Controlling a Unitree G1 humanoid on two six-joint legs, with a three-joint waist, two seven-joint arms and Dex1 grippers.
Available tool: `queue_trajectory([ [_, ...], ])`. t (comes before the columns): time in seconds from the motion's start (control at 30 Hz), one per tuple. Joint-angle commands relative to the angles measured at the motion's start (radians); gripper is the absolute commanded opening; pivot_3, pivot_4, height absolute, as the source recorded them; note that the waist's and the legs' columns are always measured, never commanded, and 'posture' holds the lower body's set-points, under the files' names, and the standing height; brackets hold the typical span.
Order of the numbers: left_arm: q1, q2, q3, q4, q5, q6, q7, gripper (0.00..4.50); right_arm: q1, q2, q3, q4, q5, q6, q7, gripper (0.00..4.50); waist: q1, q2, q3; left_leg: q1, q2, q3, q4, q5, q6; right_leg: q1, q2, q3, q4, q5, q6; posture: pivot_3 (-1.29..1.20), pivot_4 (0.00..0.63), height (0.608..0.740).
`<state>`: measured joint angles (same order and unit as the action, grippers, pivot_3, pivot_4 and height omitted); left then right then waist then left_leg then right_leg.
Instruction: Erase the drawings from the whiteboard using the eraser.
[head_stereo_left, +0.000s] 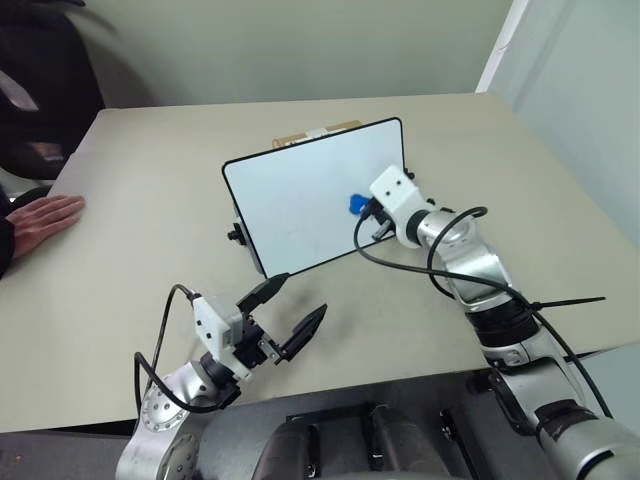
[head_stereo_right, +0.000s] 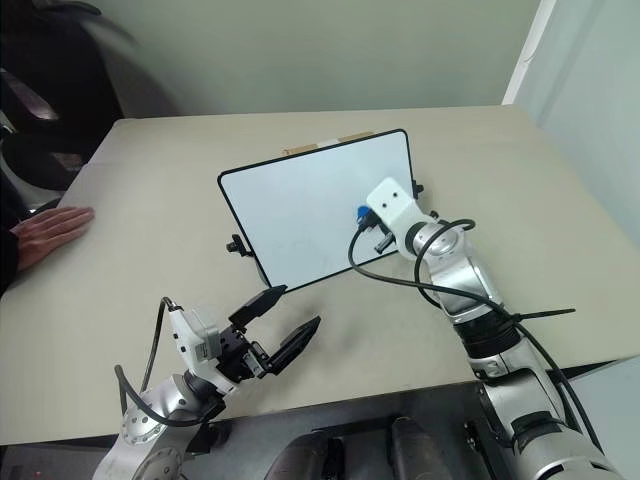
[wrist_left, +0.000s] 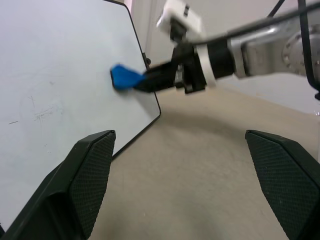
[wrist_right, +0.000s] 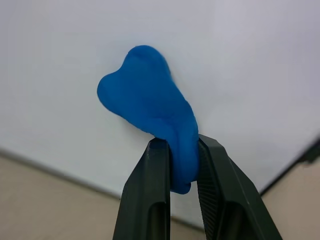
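Note:
Next, my right gripper sets the blue eraser, now held against the whiteboard's face, down on the tan table (head_stereo_left: 447, 260), next to the corner at the bottom of the whiteboard that is nearest to it.
The whiteboard (head_stereo_left: 300, 195) stands tilted on the tan table, its face towards me. The drawings are out of view; the face looks white, with faint grey smudges (wrist_left: 42, 112). My right gripper (head_stereo_left: 362, 207) is shut on the blue eraser (head_stereo_left: 355, 203) and holds it against the board's right part, near its right edge. In the right wrist view the eraser (wrist_right: 150, 110) sticks out from between the two black fingers (wrist_right: 150, 190) and touches the white face. My left gripper (head_stereo_left: 300, 297) hovers open near the table's front edge, below the board's lower corner, holding nothing.
A person's hand (head_stereo_left: 45, 218) lies flat on the table at the far left. A brown cardboard box (head_stereo_left: 315, 133) peeks out behind the board's top edge. Bare tabletop (head_stereo_left: 140, 240) stretches left of the board and right of my right arm.

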<state>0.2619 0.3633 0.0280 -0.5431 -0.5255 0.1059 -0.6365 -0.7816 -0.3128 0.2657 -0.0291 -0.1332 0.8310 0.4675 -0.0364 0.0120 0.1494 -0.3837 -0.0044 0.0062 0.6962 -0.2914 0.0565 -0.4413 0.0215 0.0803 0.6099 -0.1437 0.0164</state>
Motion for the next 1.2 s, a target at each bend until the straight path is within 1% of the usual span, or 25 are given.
queue_trajectory([
  [0.03,0.002,0.001,0.007,-0.026,-0.008,-0.015,-0.006,4.50,-0.008,0.006,-0.056,-0.087,0.040,0.001,0.003,0.47,0.000,0.000,0.000,-0.001,0.000,0.000,0.000,-0.001,0.000,-0.001,0.000,0.000,0.000,0.002,-0.003,0.00,0.150,0.740],
  [0.13,0.005,0.001,0.004,-0.030,-0.007,-0.016,-0.006,4.50,0.029,-0.017,-0.115,-0.170,0.095,0.030,0.038,0.47,0.002,0.000,0.000,-0.005,0.000,0.000,-0.002,0.000,-0.003,-0.002,0.000,0.000,0.000,0.000,-0.003,0.00,0.150,0.740],
  [0.17,0.007,0.001,0.003,-0.032,-0.006,-0.016,-0.007,4.50,0.042,-0.024,-0.140,-0.192,0.116,0.044,0.045,0.47,0.003,0.000,0.000,-0.006,0.000,0.000,-0.002,0.003,-0.010,-0.003,0.000,-0.001,0.000,-0.001,-0.002,0.00,0.150,0.740],
  [0.2,0.008,0.001,0.001,-0.033,-0.006,-0.016,-0.007,4.50,0.059,-0.031,-0.177,-0.218,0.144,0.056,0.053,0.47,0.005,0.000,0.000,-0.006,0.000,0.000,-0.002,0.004,-0.011,-0.003,0.000,-0.001,0.000,-0.003,-0.002,0.00,0.150,0.740],
  [0.27,0.009,0.000,-0.003,-0.035,-0.004,-0.017,-0.007,4.50,0.086,-0.038,-0.253,-0.266,0.200,0.084,0.063,0.47,0.008,0.000,0.000,-0.006,0.000,0.001,-0.002,0.003,-0.010,-0.002,0.000,0.000,-0.001,-0.006,-0.001,0.00,0.150,0.740],
  [0.4,0.012,-0.005,-0.008,-0.034,0.002,-0.021,-0.007,4.50,0.119,-0.067,-0.470,-0.354,0.318,0.180,0.055,0.47,0.017,0.000,0.000,-0.006,0.000,0.002,-0.001,0.001,-0.006,-0.001,-0.001,0.000,-0.001,-0.011,0.002,0.00,0.150,0.740],
  [0.5,0.008,-0.007,-0.007,-0.025,0.005,-0.024,-0.008,4.50,0.160,-0.129,-0.561,-0.365,0.345,0.247,0.042,0.47,0.020,0.000,0.000,-0.006,0.000,0.002,0.000,-0.002,-0.003,0.001,-0.002,0.000,-0.001,-0.013,0.004,0.00,0.150,0.740],
  [0.57,0.005,-0.008,-0.010,-0.022,0.007,-0.025,-0.010,4.50,0.199,-0.170,-0.581,-0.359,0.354,0.290,0.038,0.47,0.021,0.000,0.000,-0.006,0.000,0.002,0.001,-0.003,-0.002,0.002,-0.002,0.000,-0.001,-0.014,0.005,0.00,0.150,0.740],
  [0.67,-0.002,-0.010,-0.017,-0.016,0.008,-0.024,-0.018,4.50,0.265,-0.210,-0.557,-0.340,0.366,0.380,0.033,0.47,0.020,0.000,0.000,-0.005,0.000,0.003,0.001,-0.004,-0.002,0.002,-0.003,0.000,-0.001,-0.015,0.005,0.00,0.150,0.740],
  [0.77,-0.007,-0.012,-0.022,-0.014,0.009,-0.023,-0.021,4.50,0.312,-0.224,-0.507,-0.350,0.379,0.427,0.034,0.47,0.016,0.000,0.000,-0.004,0.000,0.004,0.001,-0.004,-0.002,0.002,-0.003,0.000,0.000,-0.016,0.005,0.00,0.150,0.740],
  [0.87,-0.009,-0.012,-0.024,-0.015,0.007,-0.020,-0.022,4.50,0.318,-0.218,-0.487,-0.353,0.392,0.455,0.020,0.47,0.011,0.000,0.000,-0.002,0.000,0.004,0.001,-0.004,-0.003,0.003,-0.003,0.000,0.001,-0.014,0.006,0.00,0.150,0.740],
  [0.93,-0.010,-0.011,-0.025,-0.015,0.005,-0.019,-0.022,4.50,0.312,-0.216,-0.487,-0.347,0.399,0.469,0.009,1.13,0.012,0.000,0.000,-0.001,0.000,0.004,0.001,-0.005,0.000,0.003,-0.003,0.000,0.001,-0.013,0.006,0.00,0.150,0.740],
  [0.97,-0.011,-0.010,-0.024,-0.013,0.003,-0.019,-0.023,4.50,0.309,-0.216,-0.489,-0.345,0.403,0.475,0.005,1.37,0.012,0.000,0.000,0.000,0.000,0.004,0.001,-0.007,0.003,0.004,-0.003,0.000,0.001,-0.012,0.006,0.00,0.150,0.740],
  [1.07,-0.011,-0.009,-0.022,-0.011,0.000,-0.018,-0.023,4.50,0.315,-0.236,-0.503,-0.357,0.413,0.483,0.005,2.47,0.013,0.000,0.000,0.001,0.000,0.004,0.002,-0.010,0.009,0.004,-0.003,0.000,0.000,-0.010,0.005,0.00,0.150,0.740],
  [1.2,-0.011,-0.005,-0.014,-0.003,-0.009,-0.018,-0.031,4.50,0.365,-0.264,-0.543,-0.415,0.454,0.428,0.042,3.88,0.018,0.000,0.000,0.001,0.000,0.004,0.003,-0.010,0.009,0.004,-0.003,0.000,0.000,-0.010,0.006,0.00,0.150,0.740],
])
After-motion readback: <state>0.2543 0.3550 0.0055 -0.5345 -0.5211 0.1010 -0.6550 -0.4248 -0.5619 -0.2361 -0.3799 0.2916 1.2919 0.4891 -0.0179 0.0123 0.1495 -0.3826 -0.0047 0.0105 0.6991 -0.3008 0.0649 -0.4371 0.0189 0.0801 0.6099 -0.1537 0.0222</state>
